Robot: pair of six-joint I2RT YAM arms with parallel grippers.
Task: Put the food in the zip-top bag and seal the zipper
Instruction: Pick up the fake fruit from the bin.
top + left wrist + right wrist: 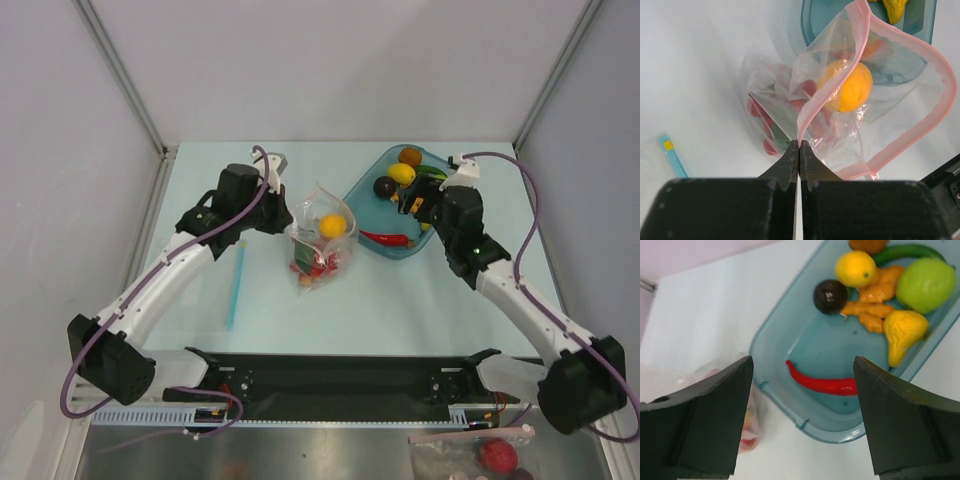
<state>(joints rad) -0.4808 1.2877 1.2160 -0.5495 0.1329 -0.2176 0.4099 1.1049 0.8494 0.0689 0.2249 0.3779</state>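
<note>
Next, my right gripper should go to the teal tray and close on the sides of the dark round mangosteen point(385, 187) point(830, 296) beside the lemon.
The clear zip-top bag point(320, 243) lies left of the teal tray point(368, 190) with its mouth held open. Inside are an orange fruit point(852, 87) and little red balls point(757, 107). My left gripper point(799, 145) is shut on the pink zipper point(945, 90) at the mouth's left edge. My right gripper point(802, 360) stands open and empty above the tray's near end point(785, 405), over a red chili point(825, 384). Farther back in the tray lie a dark mangosteen point(830, 296), a lemon point(856, 268), orange pieces point(877, 295), a green apple point(926, 285) and a yellow pear point(902, 332).
A light-blue stick point(236, 285) lies on the table left of the bag. Another bag with a red ball point(490, 452) sits at the near right, beyond the black base rail point(340, 375). Grey walls close in the table on both sides and at the back.
</note>
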